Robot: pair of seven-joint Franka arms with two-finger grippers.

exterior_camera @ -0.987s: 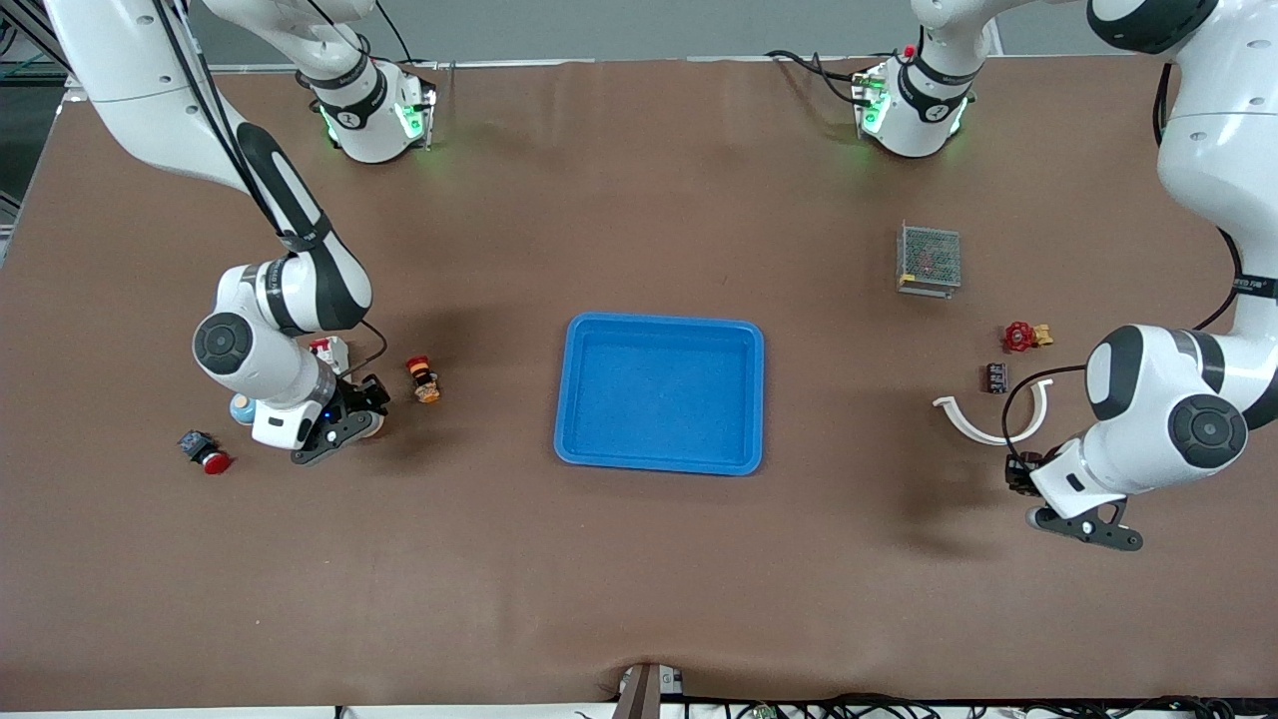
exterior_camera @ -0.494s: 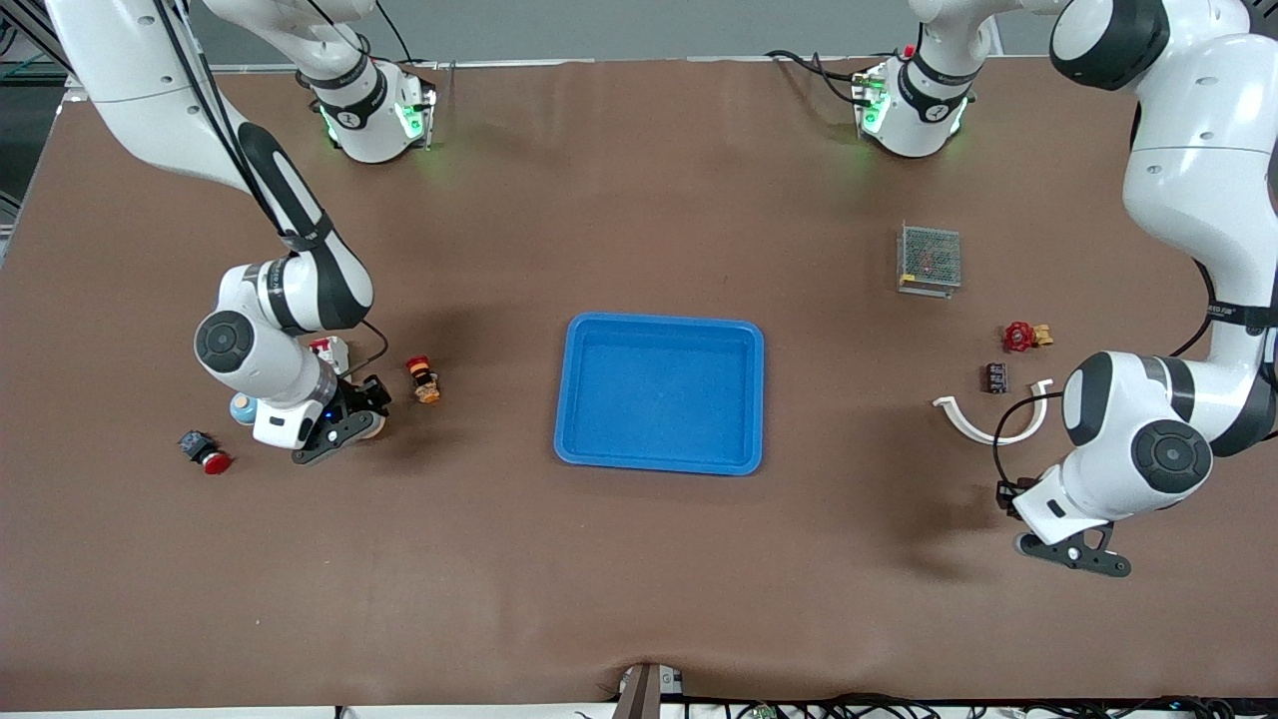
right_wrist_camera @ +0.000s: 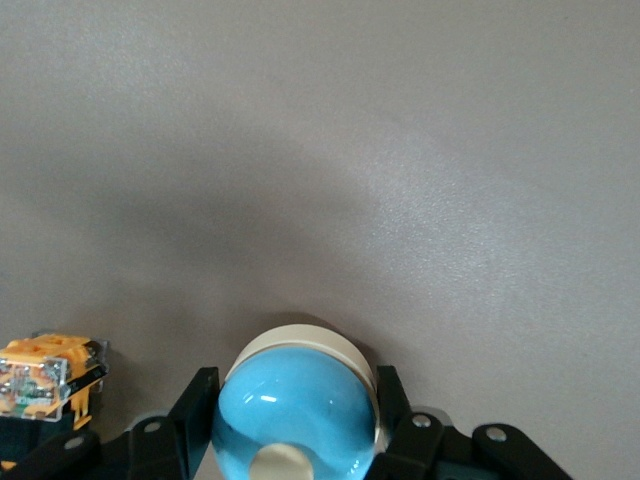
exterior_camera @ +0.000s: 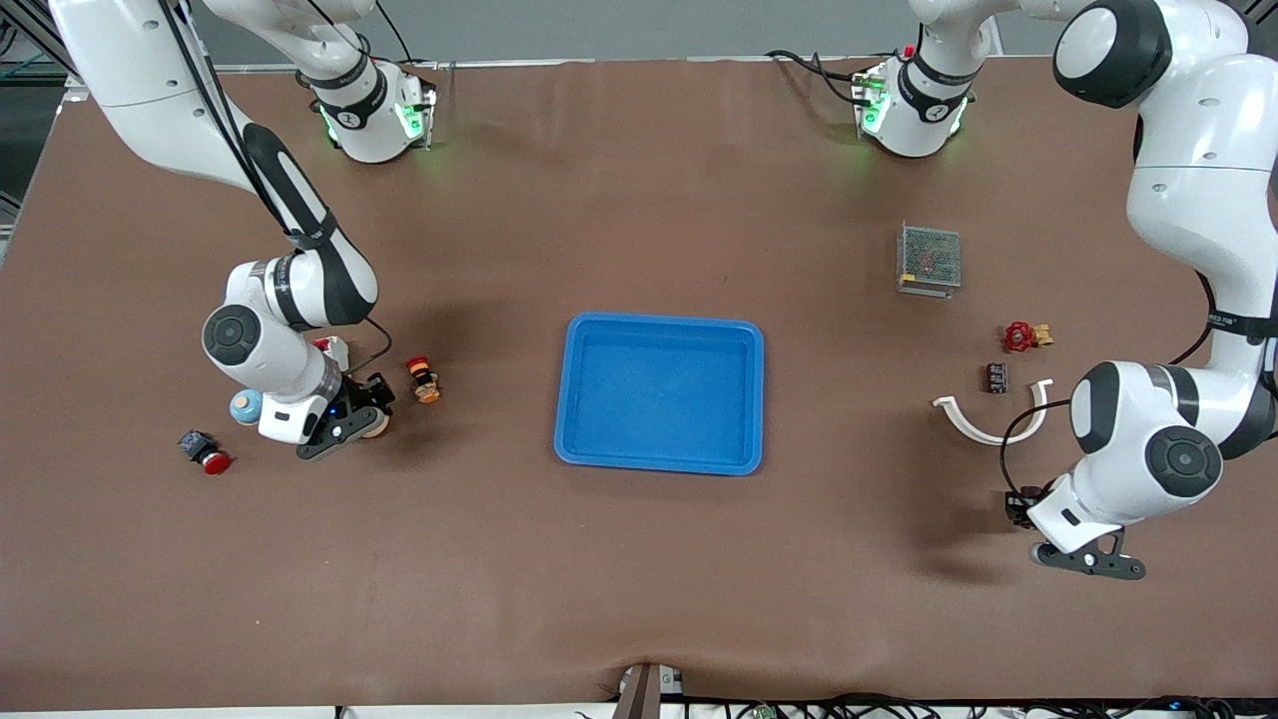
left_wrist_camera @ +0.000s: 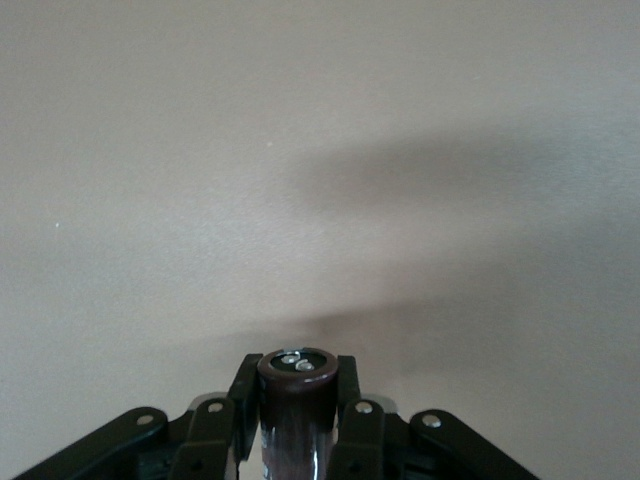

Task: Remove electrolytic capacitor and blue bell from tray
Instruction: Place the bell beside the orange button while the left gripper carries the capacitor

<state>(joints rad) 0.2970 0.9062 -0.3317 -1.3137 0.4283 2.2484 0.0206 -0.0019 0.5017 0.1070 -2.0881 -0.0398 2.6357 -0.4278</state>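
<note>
The robot's left gripper will release the electrolytic capacitor on the bare table near the outer bend of the white curved piece (exterior_camera: 1009, 504).
The blue tray (exterior_camera: 659, 327) lies mid-table with nothing in it. My left gripper (exterior_camera: 1016, 506) hangs over bare cloth at the left arm's end, shut on the electrolytic capacitor (left_wrist_camera: 297, 400), a dark brown cylinder with two metal terminals on its end; in the left wrist view the left gripper (left_wrist_camera: 297, 375) clamps it from both sides. My right gripper (exterior_camera: 374, 414) is low over the cloth at the right arm's end, shut on the blue bell (right_wrist_camera: 290, 410), a glossy blue dome on a cream base (exterior_camera: 376, 425). In the right wrist view the right gripper (right_wrist_camera: 297, 390) flanks the dome.
Near the right gripper are an orange-and-red button (exterior_camera: 424, 379), a pale blue ball (exterior_camera: 245, 406), a red-capped button (exterior_camera: 205, 454) and a white-red part (exterior_camera: 329, 350). At the left arm's end sit a mesh box (exterior_camera: 929, 260), red valve (exterior_camera: 1020, 337), dark component (exterior_camera: 995, 377) and white curved piece (exterior_camera: 988, 424).
The left gripper has carried the capacitor toward the front camera, away from the white curved piece. The right gripper has shifted slightly with the bell, and more of the pale blue ball shows.
</note>
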